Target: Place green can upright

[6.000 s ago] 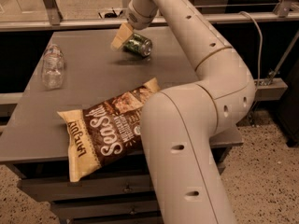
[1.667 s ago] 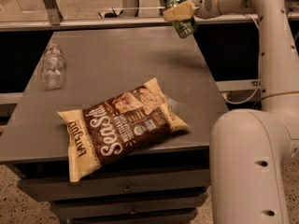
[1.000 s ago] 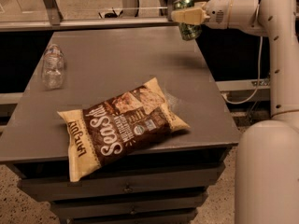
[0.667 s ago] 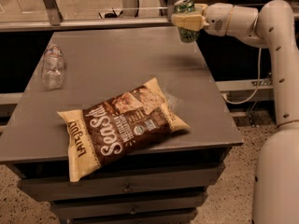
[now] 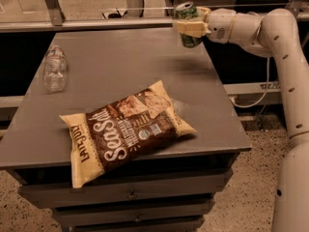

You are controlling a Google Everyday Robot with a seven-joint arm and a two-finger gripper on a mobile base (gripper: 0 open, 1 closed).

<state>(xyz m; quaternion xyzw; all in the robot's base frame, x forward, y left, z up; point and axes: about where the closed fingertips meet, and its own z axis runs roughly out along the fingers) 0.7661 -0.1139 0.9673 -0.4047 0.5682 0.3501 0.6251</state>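
Note:
I need to use my gripper to set the green can, still in the air above the table, down upright on the grey table (image 5: pixel 187 63) beyond the chip bag, near the arm-side edge.
The green can (image 5: pixel 186 13) is held nearly upright, pull-tab top up, in the air above the far right part of the grey table (image 5: pixel 120 71). My gripper (image 5: pixel 189 27) is shut on the can, with a pale finger (image 5: pixel 189 28) across its middle. The arm reaches in from the right. The can's lower end hangs a little above the tabletop.
A brown and cream chip bag (image 5: pixel 126 129) lies at the front middle of the table. A clear plastic bottle (image 5: pixel 54 67) lies at the left. A rail and glass panel (image 5: pixel 96 8) run behind the table. Drawers (image 5: pixel 130 195) sit below the front edge.
The arm lifted the can off the table at the back, swung to the right side, and turned the can from tilted to nearly upright; lately it has kept moving.

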